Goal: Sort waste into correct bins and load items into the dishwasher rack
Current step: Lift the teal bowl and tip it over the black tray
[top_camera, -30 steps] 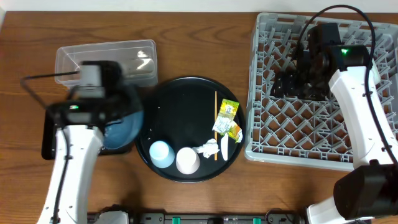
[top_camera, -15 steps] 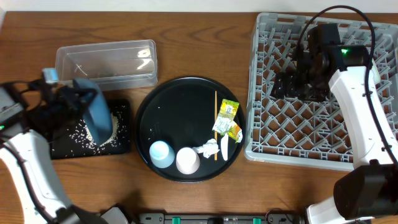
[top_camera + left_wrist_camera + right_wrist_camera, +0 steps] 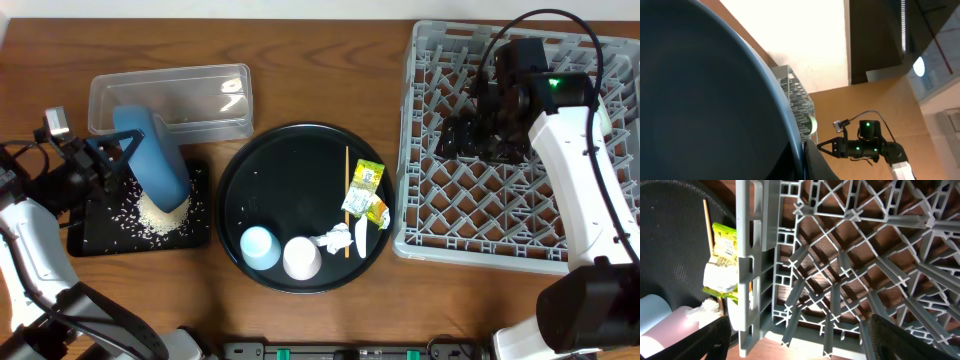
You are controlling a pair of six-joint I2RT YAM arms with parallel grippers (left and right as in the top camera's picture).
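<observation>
The large blue bowl will go down from my left gripper onto the round black tray [image 3: 311, 175], behind the two cups.
My left gripper [image 3: 108, 160] is shut on the rim of the large blue bowl [image 3: 150, 152], which stands tipped on edge over the shallow black tray bin [image 3: 90, 235]. White rice [image 3: 160, 210] lies heaped under the bowl's lower edge. The bowl [image 3: 700, 100] fills the left part of the left wrist view, with my gripper [image 3: 803, 156] pinching its rim. On the round black tray [image 3: 290, 160] are a pale blue cup [image 3: 260, 247], a whitish cup [image 3: 302, 258], wrappers [image 3: 365, 186], a white scrap [image 3: 334, 239] and a wooden stick [image 3: 347, 195]. My right gripper [image 3: 480, 135] hangs open over the dishwasher rack [image 3: 510, 215], nothing between its fingers [image 3: 710, 340].
The clear tub [image 3: 190, 95] sits just behind the black tray bin, close to the bowl's top edge. The rack's near-left wall [image 3: 747, 280] stands between my right gripper [image 3: 800, 340] and the wrappers [image 3: 722, 242]. Bare wood lies along the table's front.
The left arm has swung out to the left and turned the bowl up on edge. Rice has spilled into the black tray bin and heaped under the bowl. The right arm has not moved.
</observation>
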